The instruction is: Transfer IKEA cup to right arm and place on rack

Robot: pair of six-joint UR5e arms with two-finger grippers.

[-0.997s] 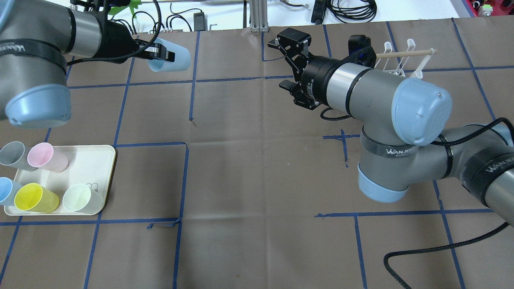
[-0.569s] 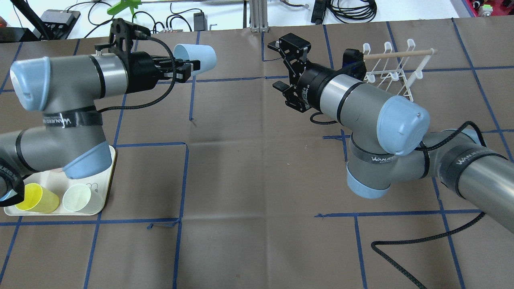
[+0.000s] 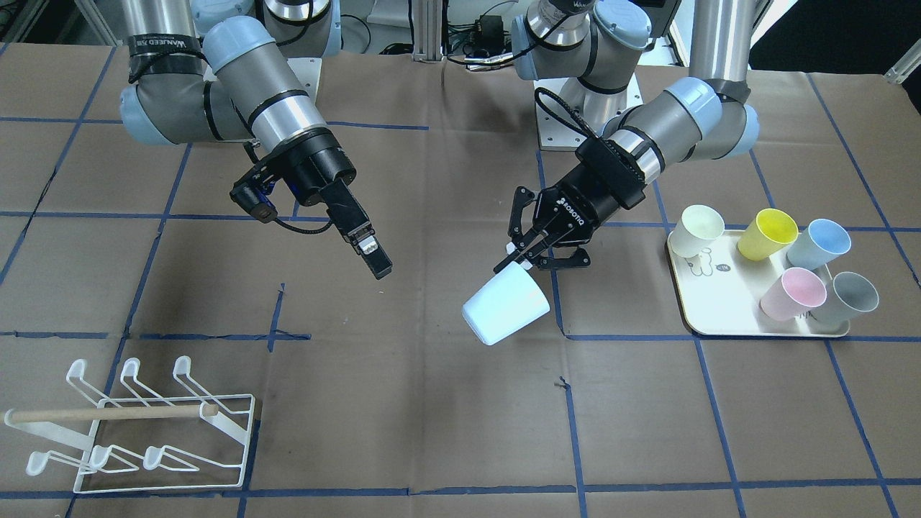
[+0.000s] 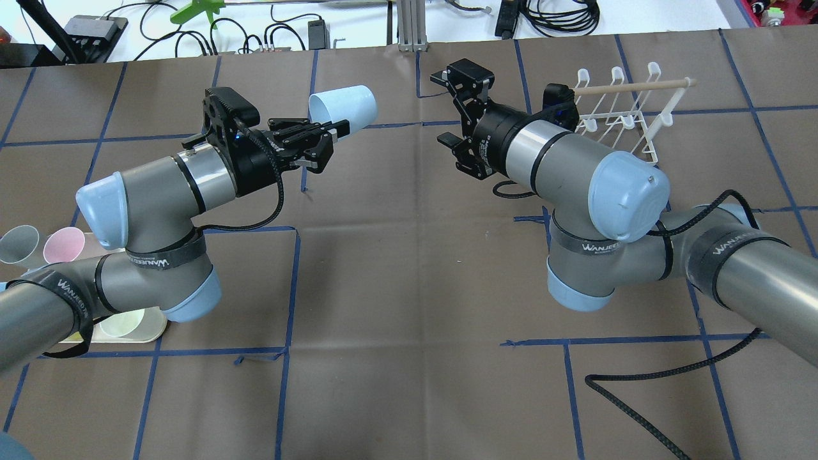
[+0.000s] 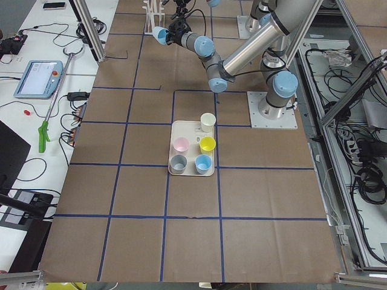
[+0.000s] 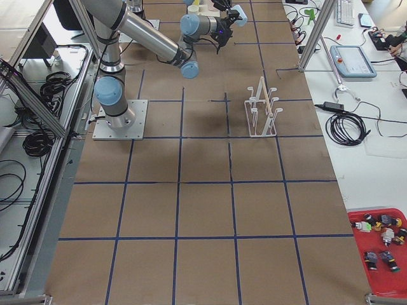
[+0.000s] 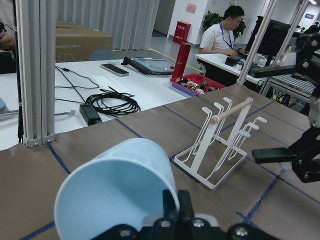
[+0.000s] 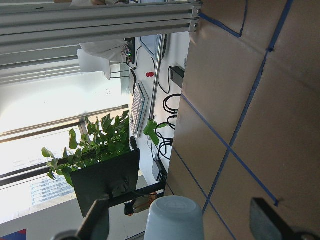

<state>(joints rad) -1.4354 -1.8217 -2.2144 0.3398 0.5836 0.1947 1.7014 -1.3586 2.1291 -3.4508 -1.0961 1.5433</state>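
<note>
Next, I close my right gripper on the cup's sides [image 3: 494, 321] [image 8: 152, 224] close to its base, since my left gripper is holding the light-blue IKEA cup by its rim.
My left gripper [image 4: 337, 126] is shut on the rim of a light-blue IKEA cup [image 4: 342, 106] and holds it on its side in the air, base toward the right arm. The cup also shows in the front view [image 3: 504, 306] below the left gripper [image 3: 519, 265], and in the left wrist view [image 7: 117, 192]. My right gripper [image 4: 451, 106] is open and empty, facing the cup across a gap. The right wrist view shows the cup's base [image 8: 175, 217] ahead between its spread fingers. The white wire rack [image 4: 629, 108] with a wooden dowel stands behind the right arm.
A cream tray [image 3: 719, 320] with several coloured cups sits at the robot's left; my left arm partly covers it in the overhead view [image 4: 153, 322]. The rack also shows in the front view [image 3: 144, 432]. A black cable [image 4: 639, 409] trails on the table.
My left arm has swung the cup to the right, toward the table's middle and the right gripper. The right gripper has shifted slightly and stays open.
</note>
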